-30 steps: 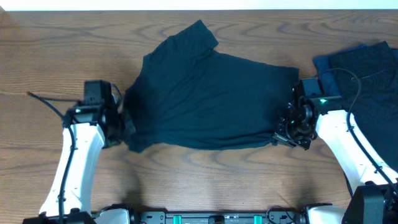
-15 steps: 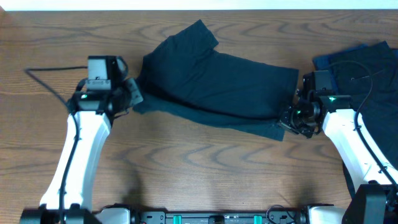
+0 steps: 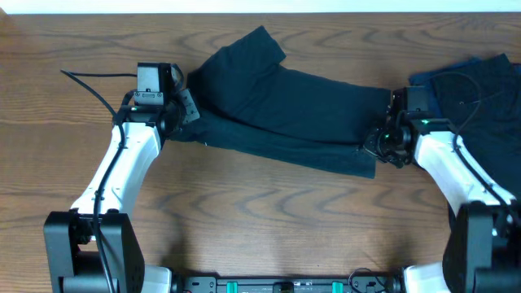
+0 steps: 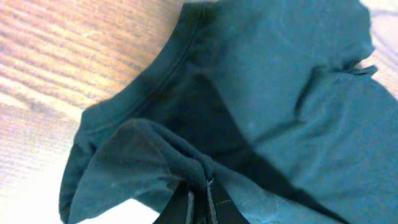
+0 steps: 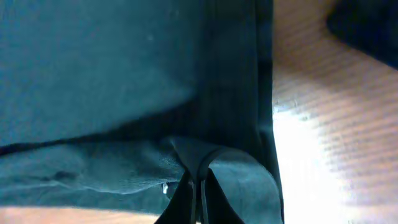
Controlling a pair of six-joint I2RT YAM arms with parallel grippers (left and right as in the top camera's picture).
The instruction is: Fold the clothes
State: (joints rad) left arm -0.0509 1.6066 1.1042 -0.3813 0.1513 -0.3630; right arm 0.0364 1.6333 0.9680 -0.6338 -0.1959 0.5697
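Note:
My left gripper holds the bunched fold on the T-shirt (image 3: 216,115) (image 4: 242,186) below the flap that reaches toward the white back edge. It will move outward and lower the fold before it lets go.
A dark navy T-shirt (image 3: 285,106) lies across the middle of the wooden table (image 3: 269,220), doubled into a slanting band. My left gripper (image 3: 189,107) is at its left end, shut on a bunched fold of the cloth (image 4: 155,155) beside the ribbed collar (image 4: 155,68). My right gripper (image 3: 377,146) is at the shirt's right end. In the right wrist view this gripper (image 5: 198,183) is shut on a looped edge of the shirt (image 5: 93,74), with its hem running along the wood.
More dark clothes (image 3: 480,98) are piled at the table's right edge, a brighter blue piece (image 3: 419,79) showing at their left side. A black cable (image 3: 89,81) trails left from the left arm. The white back edge (image 3: 244,6) borders the far side.
Both grippers have moved toward the far side, carrying the shirt's near edge up and over. The shirt now covers a narrower band of the table.

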